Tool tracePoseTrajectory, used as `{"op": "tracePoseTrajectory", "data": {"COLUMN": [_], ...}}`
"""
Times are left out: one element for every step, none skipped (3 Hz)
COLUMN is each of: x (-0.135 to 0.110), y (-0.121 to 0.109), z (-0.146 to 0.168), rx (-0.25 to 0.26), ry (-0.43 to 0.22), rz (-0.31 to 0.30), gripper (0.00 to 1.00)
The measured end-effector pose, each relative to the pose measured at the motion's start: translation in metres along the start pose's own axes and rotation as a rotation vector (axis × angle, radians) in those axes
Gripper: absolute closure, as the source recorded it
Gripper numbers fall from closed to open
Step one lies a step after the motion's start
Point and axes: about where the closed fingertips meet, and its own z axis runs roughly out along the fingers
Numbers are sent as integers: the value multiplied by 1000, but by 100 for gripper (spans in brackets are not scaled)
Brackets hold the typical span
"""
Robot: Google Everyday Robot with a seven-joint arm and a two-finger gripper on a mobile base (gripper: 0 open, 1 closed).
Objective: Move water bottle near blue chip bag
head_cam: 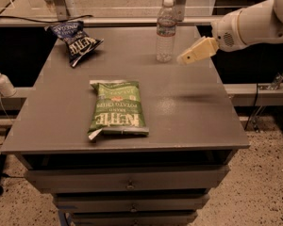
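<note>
The water bottle's middle [166, 32], well below the bottle's white cap, is the place my gripper should go to next and close.
The water bottle [166, 30], clear with a white cap and pale label band, stands upright at the back of the grey table [188, 112], right of centre. The blue chip bag [77, 41] lies at the table's back left corner. My gripper [187, 56], with cream-coloured fingers, hovers above the table just right of the bottle's lower half, a short gap away, reaching in from the white arm [254, 25] at the right. It holds nothing.
A larger green Kettle chip bag [116, 108] lies flat in the table's middle front. A white pump dispenser bottle [1, 81] stands on a ledge left of the table. Drawers sit below the tabletop. A rail runs behind the table.
</note>
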Motion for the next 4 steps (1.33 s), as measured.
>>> {"op": "tracePoseTrajectory", "data": {"x": [0, -5, -13, -28], "y": [1, 0, -10, -17], "z": [1, 11, 36, 66], "rx": [-6, -23, -3, 9], "ry": [-9, -91, -174, -260], "rz": [5, 37, 57, 49], "gripper": [0, 0, 0, 0]}}
